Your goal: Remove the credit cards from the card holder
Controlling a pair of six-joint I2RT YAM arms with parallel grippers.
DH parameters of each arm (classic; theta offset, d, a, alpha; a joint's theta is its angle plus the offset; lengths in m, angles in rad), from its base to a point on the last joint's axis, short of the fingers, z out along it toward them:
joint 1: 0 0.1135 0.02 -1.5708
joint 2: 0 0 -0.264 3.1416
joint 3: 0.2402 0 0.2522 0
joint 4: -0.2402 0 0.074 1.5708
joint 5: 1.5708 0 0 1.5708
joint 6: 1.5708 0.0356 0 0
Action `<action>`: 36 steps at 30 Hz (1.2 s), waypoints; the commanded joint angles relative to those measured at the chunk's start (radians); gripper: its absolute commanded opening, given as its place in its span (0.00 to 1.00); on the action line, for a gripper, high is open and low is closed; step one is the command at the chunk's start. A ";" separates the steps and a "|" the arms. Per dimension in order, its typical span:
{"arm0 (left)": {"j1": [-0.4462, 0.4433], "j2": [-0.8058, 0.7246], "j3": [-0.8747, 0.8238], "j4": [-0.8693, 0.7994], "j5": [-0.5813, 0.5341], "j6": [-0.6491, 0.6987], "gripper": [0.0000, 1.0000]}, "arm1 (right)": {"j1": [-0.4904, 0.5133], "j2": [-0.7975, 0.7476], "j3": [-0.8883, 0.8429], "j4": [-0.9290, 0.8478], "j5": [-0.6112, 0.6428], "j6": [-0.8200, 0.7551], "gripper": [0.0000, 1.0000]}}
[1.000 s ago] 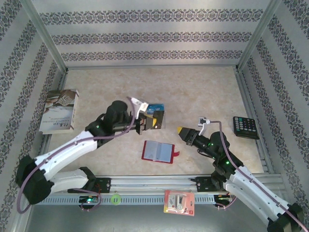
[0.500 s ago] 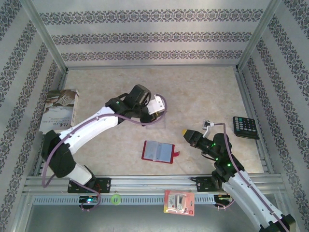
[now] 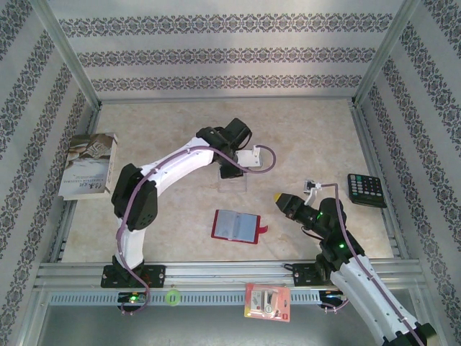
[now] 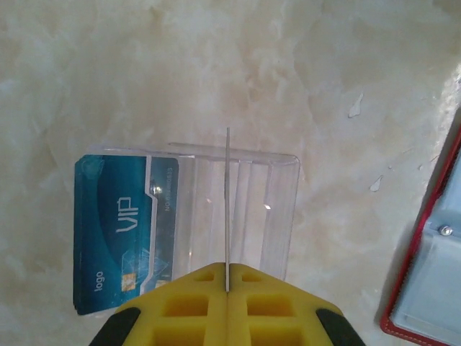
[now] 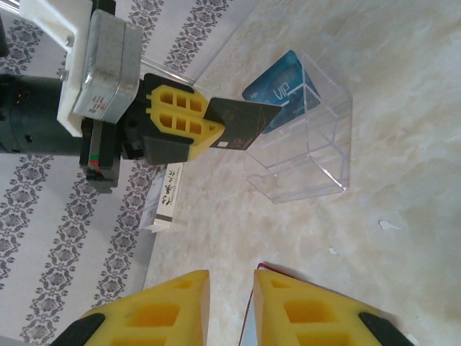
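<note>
The robot's left gripper needs to release the dark credit card in the slot (image 3: 233, 174) (image 4: 198, 215) next to the blue VIP credit card.
The red card holder (image 3: 235, 225) lies open on the table, grey-blue pockets up; its edge shows in the left wrist view (image 4: 432, 281). My left gripper (image 4: 227, 270) is shut on a dark credit card (image 5: 245, 124), seen edge-on (image 4: 227, 202), held just above the clear plastic stand (image 4: 277, 209). A blue VIP credit card (image 4: 119, 231) stands in the stand's left slot (image 5: 284, 81). My right gripper (image 3: 279, 197) hovers right of the card holder, open by a narrow gap (image 5: 230, 288) with nothing between its fingers.
A black calculator (image 3: 366, 189) lies at the right edge. A book (image 3: 88, 164) rests by the left wall. A red-and-white blister pack (image 3: 267, 301) sits on the front rail. The left arm arches over the table's middle above the stand (image 3: 234, 180).
The left arm has turned the dark card and lowered it over the stand. The right gripper has barely shifted.
</note>
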 commanded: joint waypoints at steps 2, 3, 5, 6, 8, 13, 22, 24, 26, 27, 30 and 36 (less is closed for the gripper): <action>0.020 0.025 0.058 -0.074 -0.033 0.072 0.00 | -0.025 -0.019 -0.005 -0.015 -0.040 0.007 0.23; 0.023 0.033 0.058 -0.074 -0.041 0.080 0.00 | -0.031 -0.020 -0.004 -0.018 -0.044 0.008 0.24; 0.030 0.042 0.056 -0.066 -0.050 0.083 0.00 | -0.042 -0.020 -0.004 -0.019 -0.052 0.008 0.23; 0.036 0.044 0.056 -0.066 -0.039 0.079 0.00 | -0.046 -0.020 -0.005 -0.019 -0.055 0.008 0.24; 0.043 0.048 0.055 -0.064 -0.038 0.079 0.00 | -0.055 -0.017 -0.004 -0.020 -0.062 0.007 0.23; 0.051 0.052 0.026 -0.033 -0.046 0.093 0.00 | -0.071 -0.009 -0.002 -0.017 -0.075 0.007 0.24; 0.051 0.083 0.011 0.003 -0.064 0.104 0.00 | -0.089 -0.013 -0.002 -0.020 -0.088 0.009 0.24; 0.050 0.083 -0.002 0.020 -0.085 0.107 0.00 | -0.091 -0.012 -0.006 -0.019 -0.088 0.013 0.24; 0.051 0.082 -0.012 0.035 -0.088 0.109 0.00 | -0.092 -0.011 -0.004 -0.019 -0.089 0.013 0.24; 0.050 0.080 -0.014 0.038 -0.087 0.107 0.00 | -0.092 -0.010 -0.005 -0.019 -0.089 0.013 0.24; 0.051 0.077 -0.020 0.042 -0.080 0.099 0.00 | -0.094 -0.011 -0.004 -0.019 -0.089 0.013 0.24; 0.051 0.057 -0.046 0.127 -0.137 0.044 0.19 | -0.096 -0.017 -0.009 -0.019 -0.092 0.017 0.25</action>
